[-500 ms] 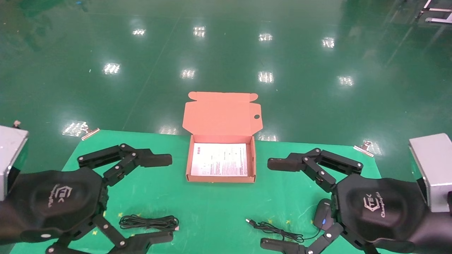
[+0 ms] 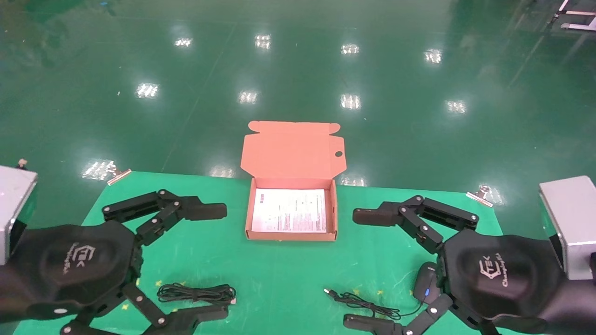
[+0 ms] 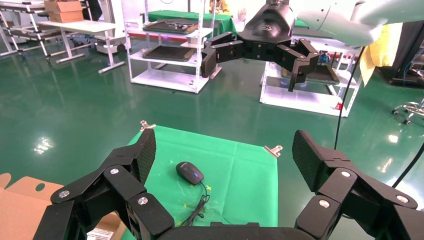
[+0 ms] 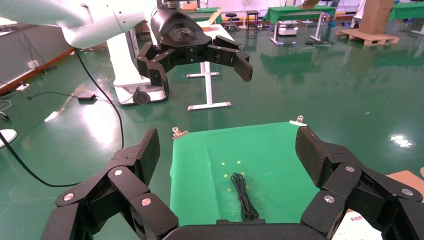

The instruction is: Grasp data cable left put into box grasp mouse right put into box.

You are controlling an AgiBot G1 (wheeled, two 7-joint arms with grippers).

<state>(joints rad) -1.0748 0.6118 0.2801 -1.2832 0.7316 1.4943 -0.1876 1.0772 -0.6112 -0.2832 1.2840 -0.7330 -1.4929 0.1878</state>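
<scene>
The mouse's bundled cord (image 2: 390, 313) is next; my right gripper will grip its looped end, farther from the plug.
The box (image 2: 332, 209) lies open at the middle back of the green table, lid flap up, a white printed sheet as its floor. The data cable (image 2: 195, 293) lies looped near the front left; it also shows in the right wrist view (image 4: 244, 196). The mouse (image 2: 424, 282) sits at the front right, partly hidden by my right arm, its cord (image 2: 361, 301) trailing left; it also shows in the left wrist view (image 3: 189, 172). My left gripper (image 2: 212, 263) hovers open above the cable. My right gripper (image 2: 361, 270) hovers open beside the mouse. Both are empty.
The green cloth (image 2: 279, 270) is held by metal clips (image 2: 479, 195) at its back corners. The grey blocks at the far left (image 2: 14, 204) and far right (image 2: 570, 223) are parts of my arms. Beyond the table edge is shiny green floor.
</scene>
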